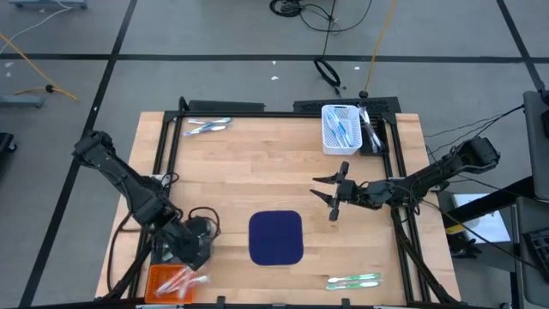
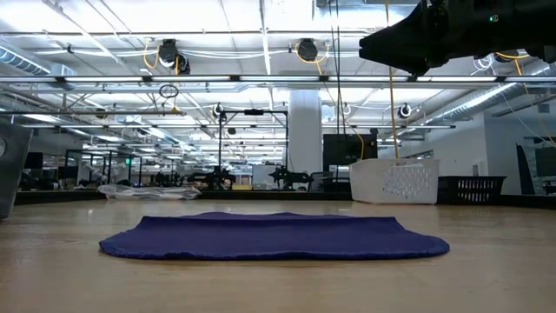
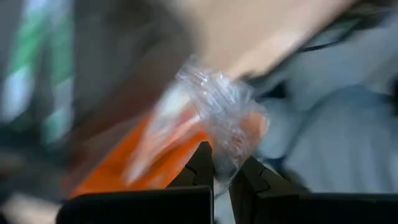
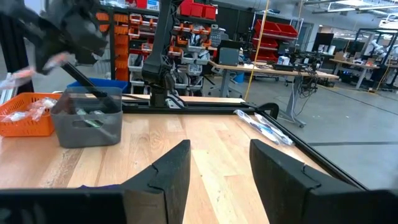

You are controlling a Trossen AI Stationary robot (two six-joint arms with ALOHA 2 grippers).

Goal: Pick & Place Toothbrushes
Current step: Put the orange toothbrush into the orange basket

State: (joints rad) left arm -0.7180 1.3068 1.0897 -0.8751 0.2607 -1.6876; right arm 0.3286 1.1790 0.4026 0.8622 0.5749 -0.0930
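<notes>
The robot's left gripper needs to let go of the orange-pink toothbrush in the orange basket (image 1: 167, 279) next to the other wrapped toothbrushes.
My left gripper (image 3: 222, 177) hovers over the table's near left corner, above an orange basket (image 1: 163, 281) of wrapped toothbrushes. It is shut on an orange-pink toothbrush in a clear wrapper (image 3: 214, 115). My right gripper (image 1: 322, 190) hangs open and level right of centre, with nothing between its fingers (image 4: 219, 168). The navy mat (image 1: 276, 238) lies flat at the near middle. More toothbrushes lie at the far left (image 1: 208, 126) and near right (image 1: 353, 281), and others stand in a white basket (image 1: 340, 129). My left gripper pinches the clear wrapper (image 3: 225, 163) of the orange-pink toothbrush between its two fingertips. It comes at it slanting down from above. The wrapped brush reaches away from the fingers over the orange basket (image 3: 115, 171). Blur hides which end is held.
A grey bin (image 4: 87, 118) stands beside the orange basket (image 4: 25, 115) at the near left. Black frame rails (image 1: 395, 146) border the table top. The white basket (image 2: 395, 181) sits at the far right. Bare wood lies between the mat and the far edge.
</notes>
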